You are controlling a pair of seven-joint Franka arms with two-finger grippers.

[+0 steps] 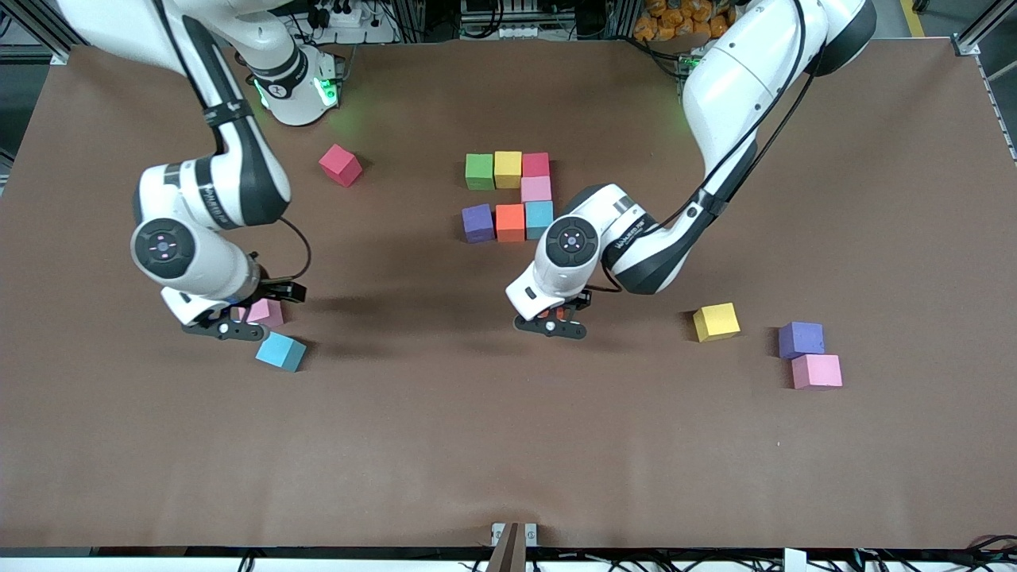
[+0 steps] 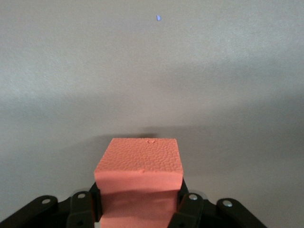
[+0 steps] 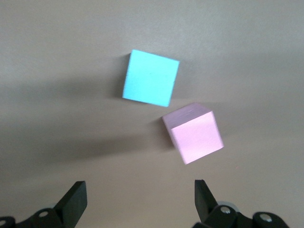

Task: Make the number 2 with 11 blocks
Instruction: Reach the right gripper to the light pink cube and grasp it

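Observation:
Next, my right gripper will close on the sides of the loose pink block [image 1: 266,311] [image 3: 194,134], the one lying beside the loose blue block.
Seven blocks form part of the number 2 mid-table: green [image 1: 479,171], yellow [image 1: 508,168] and red [image 1: 536,164] in a row, pink [image 1: 536,189] under the red, then purple [image 1: 477,222], orange [image 1: 510,222] and blue [image 1: 539,218]. My left gripper [image 1: 552,322] [image 2: 140,211] is shut on an orange-red block [image 2: 140,171], over bare table beside that figure. My right gripper [image 1: 230,324] [image 3: 140,202] hangs open and empty over the table next to a loose pink block [image 1: 268,311] [image 3: 194,133] and a loose blue block [image 1: 280,351] [image 3: 151,77].
A red block [image 1: 340,164] lies near the right arm's base. Toward the left arm's end lie a yellow block [image 1: 716,321], a purple block [image 1: 801,339] and a pink block [image 1: 817,371], the last two touching. The brown mat [image 1: 508,445] covers the table.

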